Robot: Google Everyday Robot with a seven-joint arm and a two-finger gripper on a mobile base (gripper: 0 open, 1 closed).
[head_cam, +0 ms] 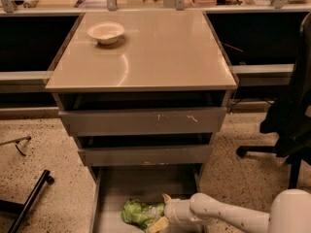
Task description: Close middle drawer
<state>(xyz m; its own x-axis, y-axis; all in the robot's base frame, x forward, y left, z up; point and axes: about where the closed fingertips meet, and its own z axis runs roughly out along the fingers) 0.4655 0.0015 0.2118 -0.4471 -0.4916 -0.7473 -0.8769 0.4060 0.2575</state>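
Observation:
The robot's gripper should close on the middle of the green bag [156, 211], inside the open bottom drawer.
The middle drawer [146, 155] is a plain grey strip front, pulled out a little, with a dark gap above it. Above it is the taller scratched drawer front [143, 121], also slightly out. Below it the bottom drawer [146, 183] stands far open, showing its flat grey floor. My gripper [161, 210], on a white arm coming from the lower right, is low over that open bottom drawer, below the middle drawer front. Its two tan fingers are spread, next to a green bag [137, 212].
A white bowl [105, 32] sits on the beige cabinet top [160, 52]. An office chair [291, 125] stands to the right. A black rod [29, 198] and a small object [18, 143] lie on the speckled floor to the left.

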